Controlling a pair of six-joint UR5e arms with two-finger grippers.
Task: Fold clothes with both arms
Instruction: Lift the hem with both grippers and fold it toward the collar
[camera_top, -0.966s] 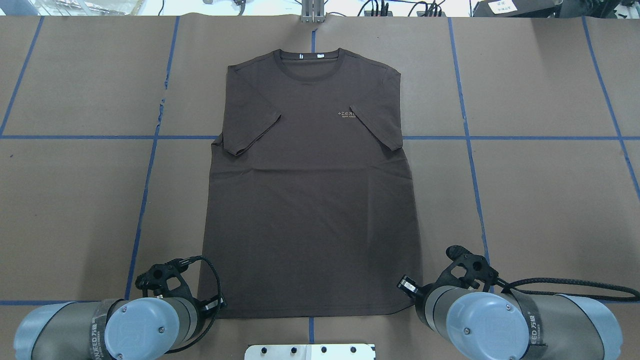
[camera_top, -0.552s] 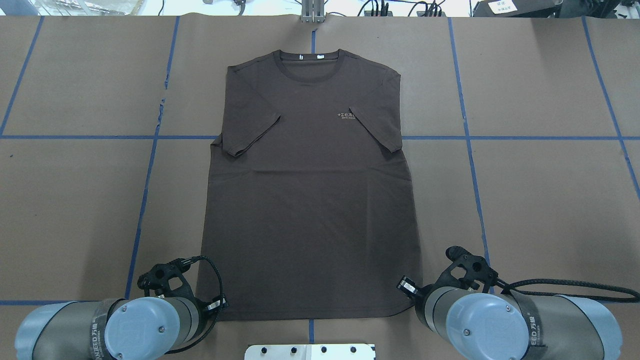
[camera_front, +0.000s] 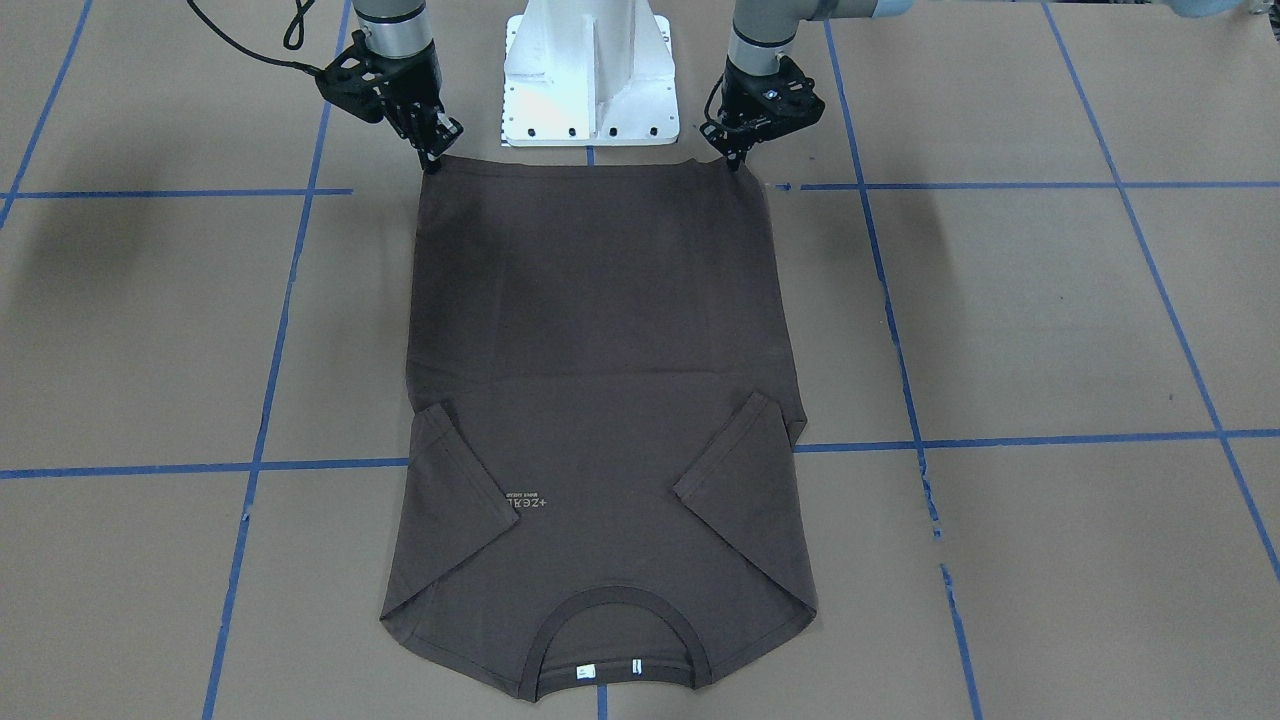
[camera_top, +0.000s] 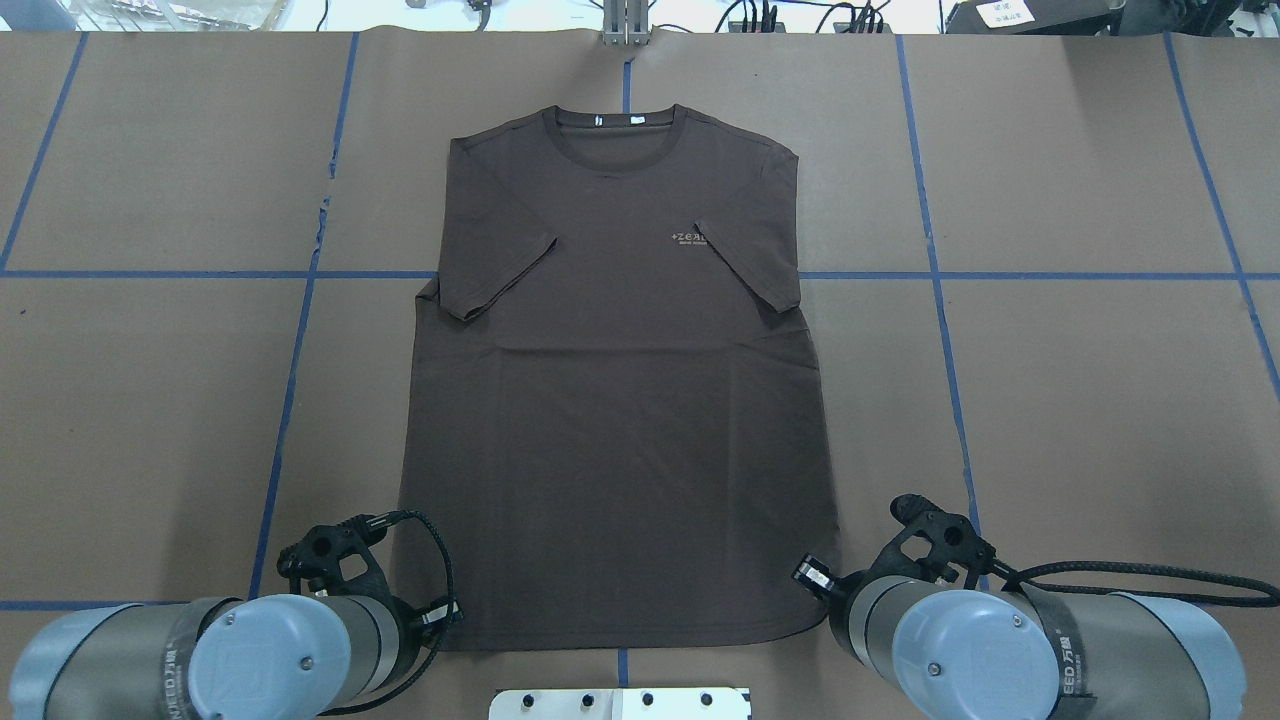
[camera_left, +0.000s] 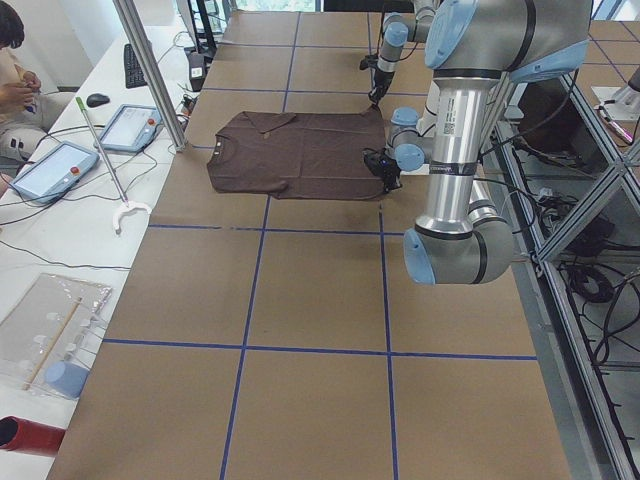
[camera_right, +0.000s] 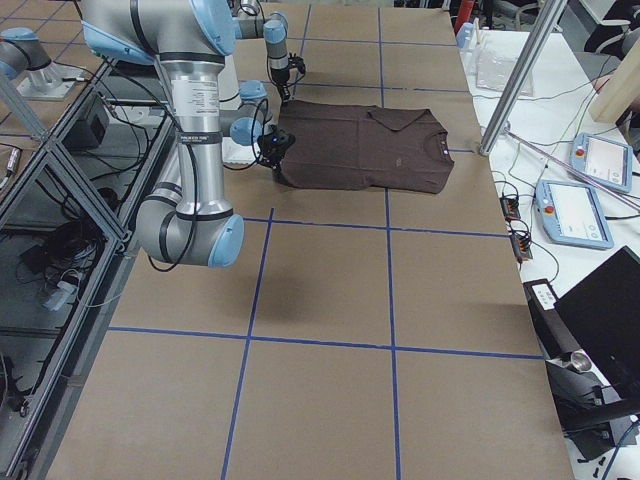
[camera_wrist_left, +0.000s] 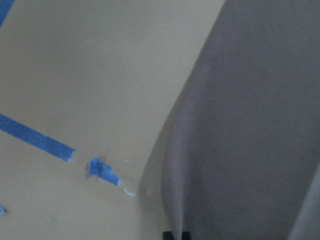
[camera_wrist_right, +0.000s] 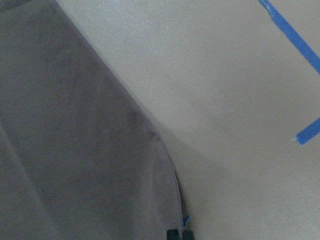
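Observation:
Next, I let go of the hem corner with my left gripper on the outer edge of the folded sleeve (camera_front: 787, 496) on that gripper's own side.
A dark brown T-shirt (camera_top: 615, 400) lies flat on the brown table, front up, with both sleeves folded inward and its collar (camera_front: 615, 640) at the far end from me. Its hem (camera_front: 585, 170) lies close to my base. My left gripper (camera_front: 735, 160) is shut on the hem corner on my left side, and the left wrist view shows its fingertips (camera_wrist_left: 175, 235) together at the cloth edge. My right gripper (camera_front: 432, 155) is shut on the other hem corner, its fingertips (camera_wrist_right: 180, 234) pressed together on the fabric. From overhead, both arms (camera_top: 290, 650) cover the pinch points.
The white pedestal base (camera_front: 590, 70) stands just behind the hem. Blue tape lines (camera_top: 300, 330) grid the brown table cover. A metal post (camera_left: 150, 75) rises at the far table edge, where tablets (camera_left: 130, 128) lie and a person (camera_left: 15, 80) sits.
The T-shirt has slid a little toward my base, hem and collar both nearer. Both arms have drawn back with it, the left one more visibly.

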